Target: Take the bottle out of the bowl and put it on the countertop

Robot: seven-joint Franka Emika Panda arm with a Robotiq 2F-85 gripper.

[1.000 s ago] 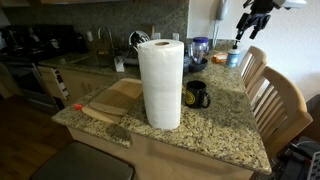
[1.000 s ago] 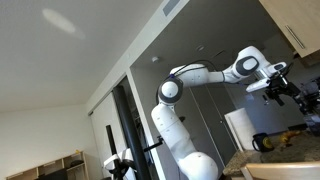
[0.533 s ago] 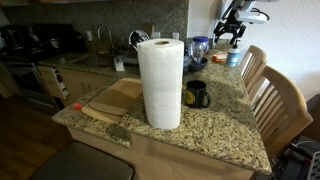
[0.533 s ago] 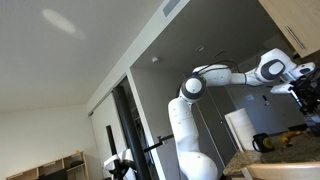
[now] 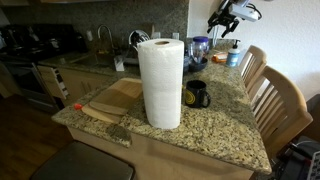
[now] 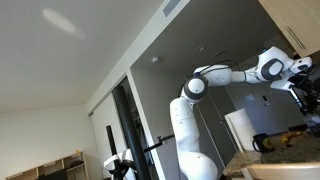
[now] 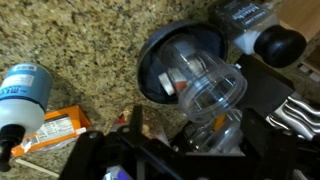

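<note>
The robot's gripper will close on the clear plastic cup's open rim [image 5: 202, 42] [image 7: 188, 111], on the side of the rim that is toward the orange box.
In the wrist view a small dark round bowl [image 7: 160, 62] sits on the speckled granite countertop [image 7: 85, 35]. A clear, wide-mouthed plastic cup [image 7: 208, 88] lies tilted in it, its open mouth towards the camera. My gripper [image 7: 195, 135] hovers just above the cup with its dark fingers apart on either side, holding nothing. In an exterior view the gripper [image 5: 224, 22] hangs over the far end of the countertop [image 5: 215, 125], above the bowl and cup [image 5: 200, 47]. The other exterior view shows the arm from low down, with the gripper [image 6: 305, 93] at the right edge.
A blue-labelled white bottle [image 7: 24, 97] and an orange box [image 7: 55, 130] lie beside the bowl. A paper towel roll [image 5: 160, 83], a black mug with a yellow logo [image 5: 197, 95] and a wooden cutting board [image 5: 113, 100] stand nearer. Wooden chairs [image 5: 278, 100] line one side.
The arm has swung left from above the chairs towards the bowl at the far end of the countertop. The cup has stayed in the bowl.
</note>
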